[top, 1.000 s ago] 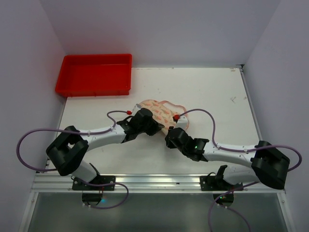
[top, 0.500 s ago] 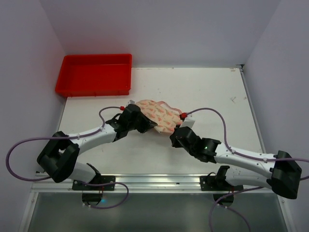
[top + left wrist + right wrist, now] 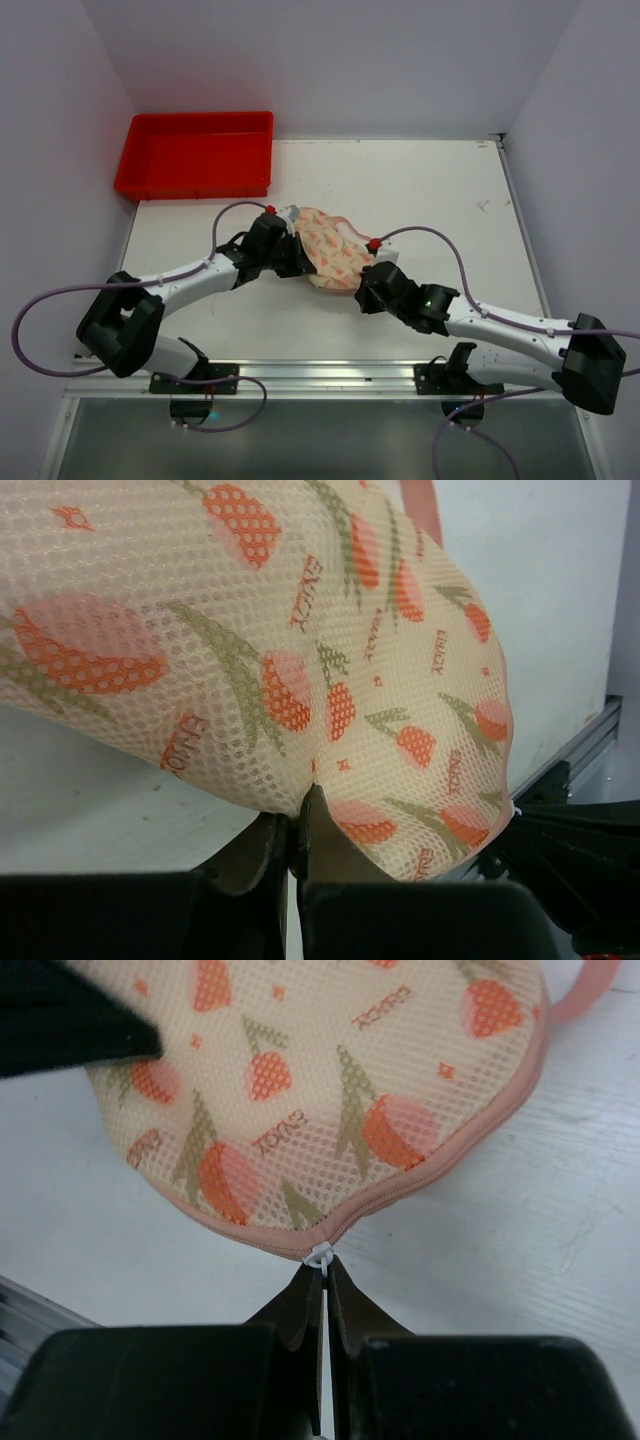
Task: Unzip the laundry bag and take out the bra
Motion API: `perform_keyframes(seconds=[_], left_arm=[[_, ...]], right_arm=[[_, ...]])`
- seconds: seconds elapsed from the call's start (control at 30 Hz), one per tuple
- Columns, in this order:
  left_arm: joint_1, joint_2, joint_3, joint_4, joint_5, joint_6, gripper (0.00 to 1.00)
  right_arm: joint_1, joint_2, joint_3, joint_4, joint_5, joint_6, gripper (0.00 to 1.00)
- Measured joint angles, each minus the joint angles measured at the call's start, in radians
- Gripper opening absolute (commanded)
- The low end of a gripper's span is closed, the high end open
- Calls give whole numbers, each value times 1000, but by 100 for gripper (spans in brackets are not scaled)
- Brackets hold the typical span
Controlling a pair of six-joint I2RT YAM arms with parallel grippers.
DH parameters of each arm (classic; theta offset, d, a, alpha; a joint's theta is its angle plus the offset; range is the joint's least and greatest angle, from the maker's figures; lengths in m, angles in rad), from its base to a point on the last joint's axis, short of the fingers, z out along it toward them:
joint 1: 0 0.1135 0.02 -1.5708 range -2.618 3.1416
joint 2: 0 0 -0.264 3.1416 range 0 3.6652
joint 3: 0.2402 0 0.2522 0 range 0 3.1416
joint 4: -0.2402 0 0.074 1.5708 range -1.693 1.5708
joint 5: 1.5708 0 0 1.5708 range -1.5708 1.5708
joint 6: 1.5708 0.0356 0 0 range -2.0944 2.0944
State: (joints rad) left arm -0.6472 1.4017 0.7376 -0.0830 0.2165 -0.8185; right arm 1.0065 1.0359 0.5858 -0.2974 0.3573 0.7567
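Observation:
My left gripper should open, as it pinches the laundry bag's mesh away from the zipper, and then take the bag's pink zipper edge (image 3: 420, 1176) before unzipping.
The laundry bag (image 3: 328, 248) is a cream mesh pouch with orange print and a pink zipper edge, lying mid-table. It fills the left wrist view (image 3: 300, 630) and the upper right wrist view (image 3: 330, 1080). My left gripper (image 3: 297, 810) is shut, pinching the bag's mesh at its left side (image 3: 293, 252). My right gripper (image 3: 326, 1272) is shut on the white zipper pull (image 3: 321, 1255) at the bag's near edge (image 3: 362, 290). The zipper looks closed. The pink loop strap (image 3: 590, 990) sticks out at the far end. The bra is hidden.
A red plastic tray (image 3: 196, 153) stands at the back left corner of the white table (image 3: 440, 200). Purple cables loop off both arms. The metal rail (image 3: 320, 378) runs along the near table edge.
The bag has turned and bunched up between the two grippers. My left gripper shifted left and slightly to the front. My right gripper shifted slightly right at the bag's near edge.

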Motion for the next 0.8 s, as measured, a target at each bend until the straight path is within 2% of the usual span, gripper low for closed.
perform_keyframes(seconds=[0.07, 0.17, 0.2, 0.23, 0.3, 0.4, 0.53, 0.67, 0.8], left_arm=[[22, 35, 19, -14, 18, 58, 8], [62, 120, 76, -36, 43, 109, 35], [77, 144, 94, -42, 55, 116, 60], [93, 160, 106, -45, 61, 128, 74], [128, 164, 116, -58, 70, 121, 91], [164, 117, 115, -109, 38, 80, 100], [168, -94, 31, -159, -43, -11, 100], [165, -307, -125, -129, -61, -147, 92], [136, -321, -238, -93, -61, -267, 81]], right_arm=[[-2, 43, 5, 19, -50, -27, 0], [-5, 133, 22, 72, -135, -67, 0], [-5, 167, 35, 86, -155, -76, 0], [-4, 202, 50, 98, -176, -82, 0], [-3, 266, 84, 122, -212, -88, 0], [-3, 364, 150, 167, -266, -88, 0], [8, 503, 262, 240, -320, -87, 0], [25, 570, 330, 281, -346, -87, 0], [35, 592, 348, 306, -351, -87, 0]])
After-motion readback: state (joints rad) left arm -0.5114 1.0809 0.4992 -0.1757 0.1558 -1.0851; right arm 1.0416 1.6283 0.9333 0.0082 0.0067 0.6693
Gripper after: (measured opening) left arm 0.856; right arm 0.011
